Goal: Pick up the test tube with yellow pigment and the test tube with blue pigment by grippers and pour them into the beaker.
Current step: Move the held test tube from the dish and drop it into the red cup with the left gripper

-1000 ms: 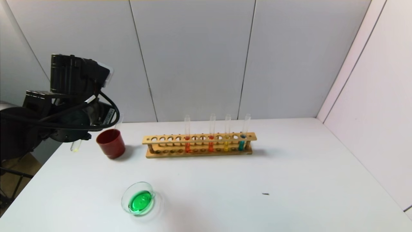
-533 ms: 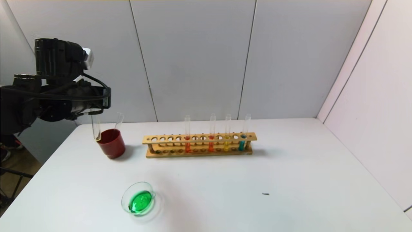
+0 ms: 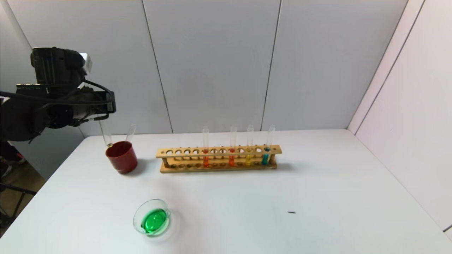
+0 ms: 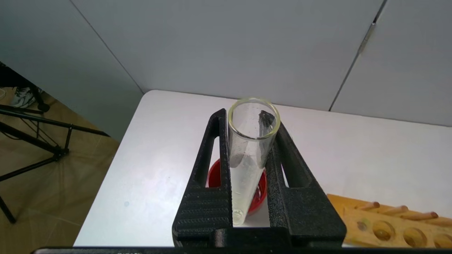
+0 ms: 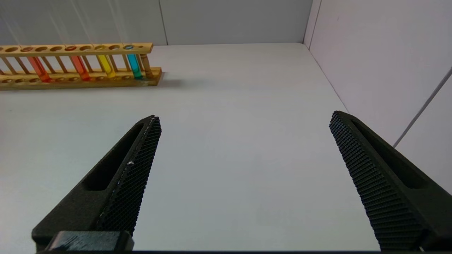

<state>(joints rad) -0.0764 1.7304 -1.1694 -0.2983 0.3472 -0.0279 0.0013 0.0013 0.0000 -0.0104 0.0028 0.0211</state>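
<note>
My left gripper has the nearly empty test tube. It will let go of the tube inside the red cup (image 3: pixel 114 149) (image 4: pixel 229 180), so that it leans away from the other empty tube.
My left gripper (image 3: pixel 103 119) is shut on a nearly empty clear test tube (image 3: pixel 105 135) with a faint yellowish trace. It holds the tube upright, its round end just above the far-left rim of the red cup (image 3: pixel 122 157). In the left wrist view the fingers (image 4: pixel 212 148) clamp this tube (image 4: pixel 249 155) over the cup (image 4: pixel 260 192). The test tube with yellow pigment (image 3: pixel 248 157) and the test tube with blue pigment (image 3: pixel 265 157) stand in the wooden rack (image 3: pixel 219 168). The beaker (image 3: pixel 152 220) holds green liquid near the front. My right gripper (image 5: pixel 244 117) is open and empty.
Another empty tube (image 3: pixel 130 133) leans in the red cup. Two orange-red tubes (image 3: pixel 206 158) stand in the rack, which also shows in the right wrist view (image 5: pixel 77 81). A small dark speck (image 3: pixel 291 212) lies on the table at right. Walls stand behind and to the right.
The left arm has swung the tube from tilted, left of the red cup, to upright over the cup's rim.
</note>
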